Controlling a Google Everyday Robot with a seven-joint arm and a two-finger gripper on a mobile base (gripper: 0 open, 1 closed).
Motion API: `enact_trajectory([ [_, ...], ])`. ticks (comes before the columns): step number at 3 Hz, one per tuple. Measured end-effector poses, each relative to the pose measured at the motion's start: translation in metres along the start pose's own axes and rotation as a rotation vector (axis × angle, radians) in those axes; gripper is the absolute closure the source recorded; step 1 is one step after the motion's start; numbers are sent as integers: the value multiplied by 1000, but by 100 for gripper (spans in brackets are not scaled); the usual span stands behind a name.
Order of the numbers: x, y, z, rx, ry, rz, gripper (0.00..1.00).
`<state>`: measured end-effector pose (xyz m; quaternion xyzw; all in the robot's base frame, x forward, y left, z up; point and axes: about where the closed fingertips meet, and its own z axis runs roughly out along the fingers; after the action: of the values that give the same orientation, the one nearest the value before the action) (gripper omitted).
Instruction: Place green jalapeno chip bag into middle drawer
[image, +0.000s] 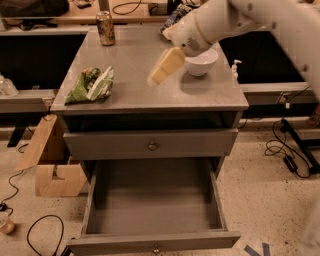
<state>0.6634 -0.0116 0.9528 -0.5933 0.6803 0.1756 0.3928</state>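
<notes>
The pale end (102, 82) of the green jalapeno chip bag, the one facing the white bowl, will be gripped by my gripper.
The green jalapeno chip bag (92, 85) lies crumpled on the left front of the grey cabinet top (140, 92). My gripper (164, 67) hangs over the middle of the top, to the right of the bag and apart from it, with its tan fingers pointing down-left. The middle drawer (154, 202) is pulled fully open below the shut upper knobbed drawer (150, 145), and its inside is bare.
A white bowl (201, 62) stands on the top just right of the gripper. A soda can (105, 28) stands at the back left and a dark blue chip bag (175, 15) at the back. A cardboard box (50, 165) and cables lie on the floor at left.
</notes>
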Motion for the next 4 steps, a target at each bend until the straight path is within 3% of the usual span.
enact_trajectory([
  [1,-26,-18,84,-70,-53,-50,0],
  [2,-44,-20,131,-117,-70,-85,0],
  [4,-56,-8,227,-198,-38,-127,2],
])
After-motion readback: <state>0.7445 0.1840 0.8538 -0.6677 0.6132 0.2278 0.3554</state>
